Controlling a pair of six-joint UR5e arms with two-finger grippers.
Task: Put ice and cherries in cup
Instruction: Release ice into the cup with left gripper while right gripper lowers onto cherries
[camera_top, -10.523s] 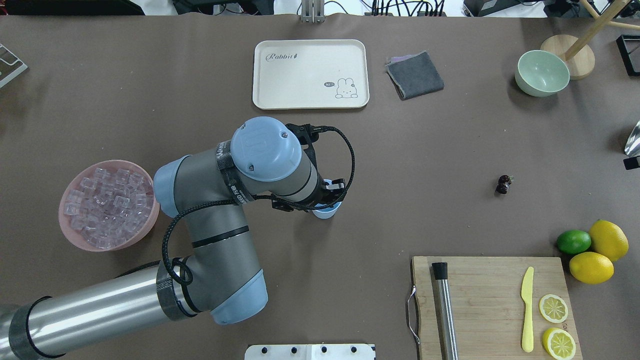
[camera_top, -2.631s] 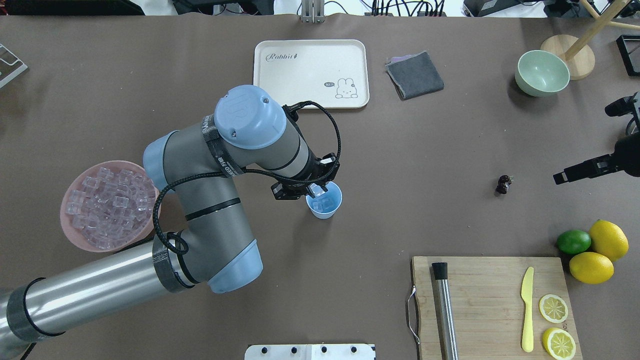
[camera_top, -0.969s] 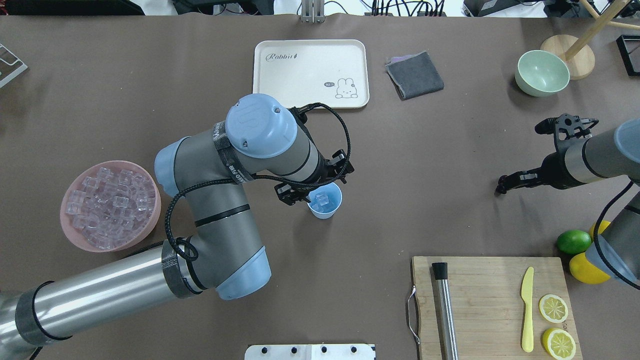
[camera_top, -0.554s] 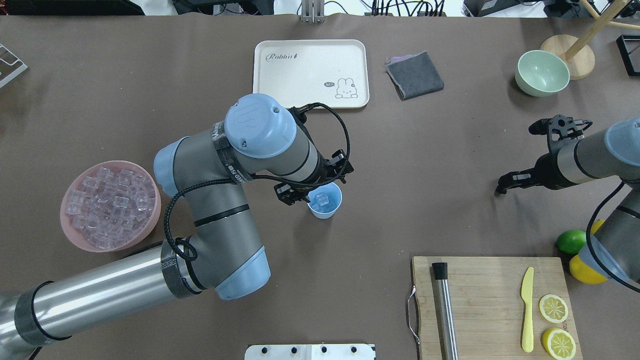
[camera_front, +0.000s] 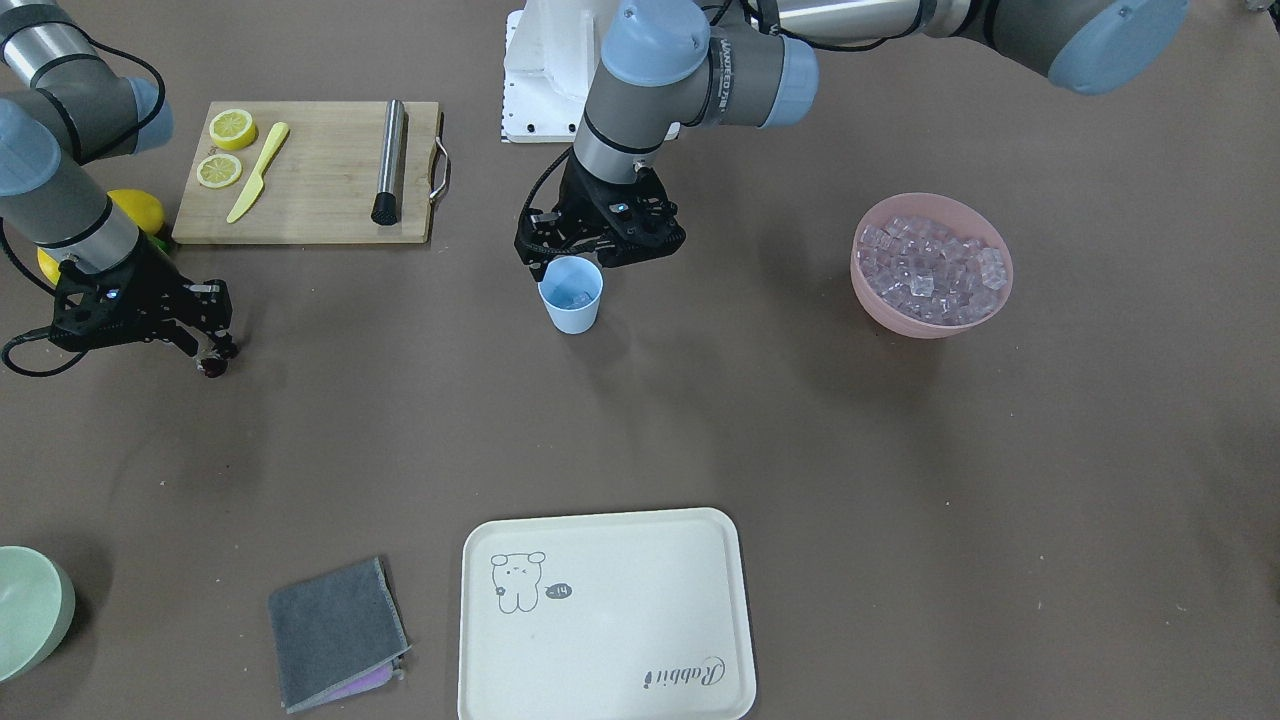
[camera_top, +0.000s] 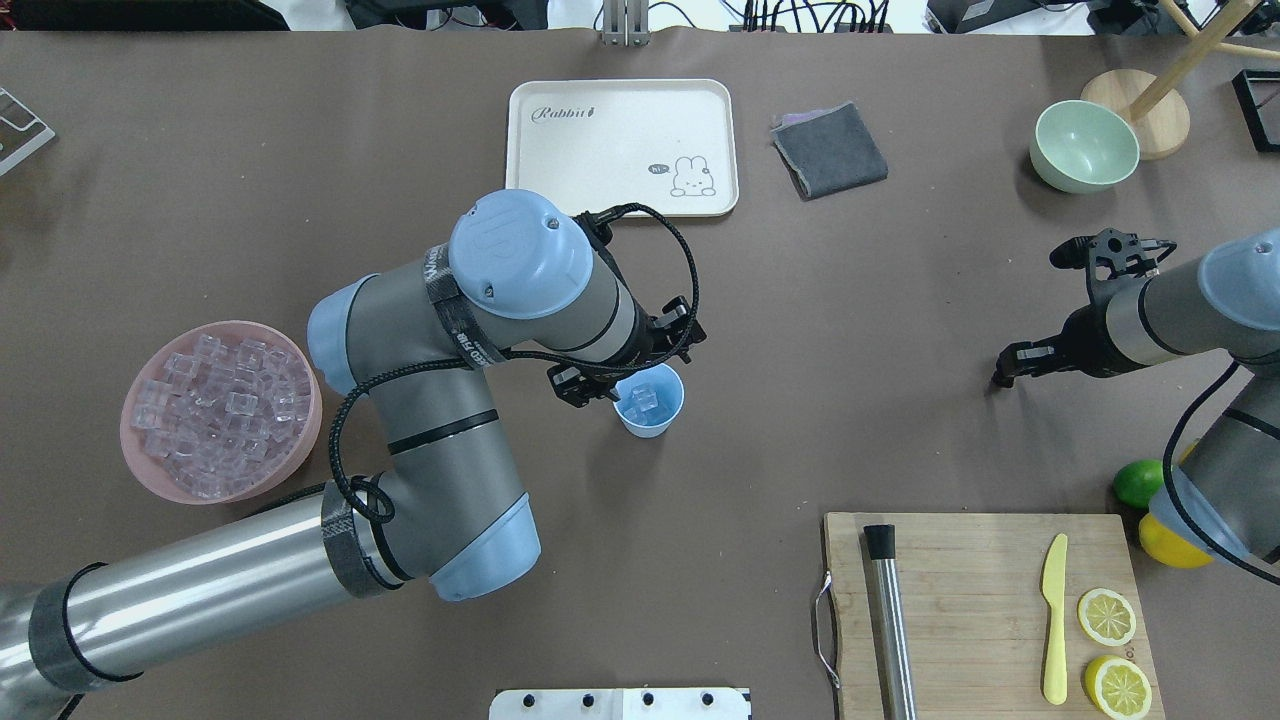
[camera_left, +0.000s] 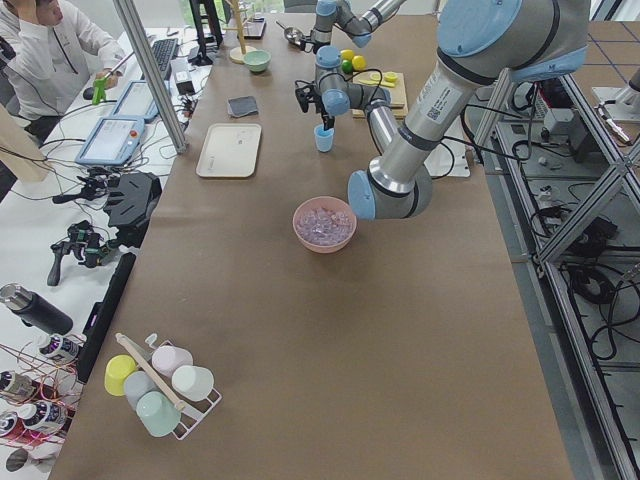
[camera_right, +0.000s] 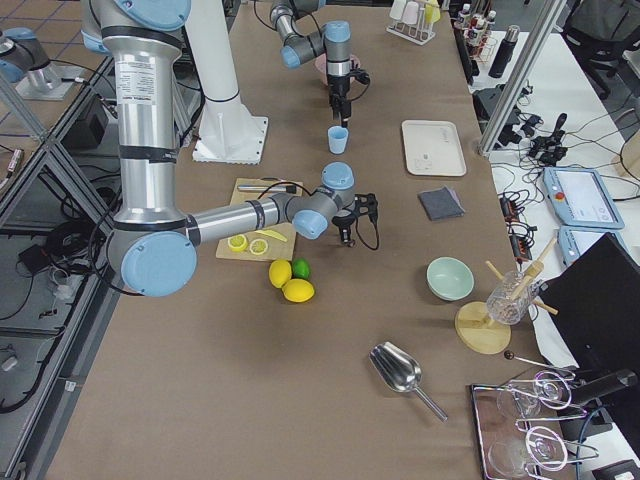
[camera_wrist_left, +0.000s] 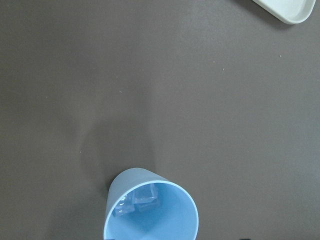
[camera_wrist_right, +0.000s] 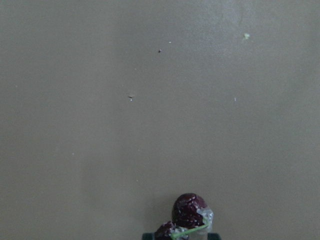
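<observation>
Next, I open my right gripper, which straddles the cherries with one cherry sticking out past its fingertips, and pinch the green stem (camera_wrist_right: 192, 231) before I carry them to the cup.
The light blue cup (camera_top: 650, 408) stands mid-table with a few ice cubes (camera_wrist_left: 142, 197) inside; it also shows in the front view (camera_front: 571, 300). My left gripper (camera_top: 625, 378) hovers open and empty over the cup's rim on the robot's side. The pink bowl (camera_top: 135, 470) of ice (camera_top: 215, 415) sits at the left. The dark red cherries (camera_front: 212, 367) lie on the table at the right. My right gripper (camera_front: 208, 352) is down around them, fingertips closing in from both sides in the right wrist view (camera_wrist_right: 189, 212). In the overhead view it hides them.
A chopping board (camera_top: 960, 600) holds a steel muddler (camera_top: 890, 620), a yellow knife (camera_top: 1055, 620) and lemon slices (camera_top: 1107, 616). A lime (camera_top: 1140, 482) and two lemons (camera_top: 1165, 528) lie beside it. A cream tray (camera_top: 620, 195), a grey cloth (camera_top: 830, 150) and a green bowl (camera_top: 1085, 145) are at the far side.
My right arm came in from the right and lowered its gripper onto the cherries. My left gripper pulled back off the cup, and ice cubes now show inside it; it has barely moved lately.
</observation>
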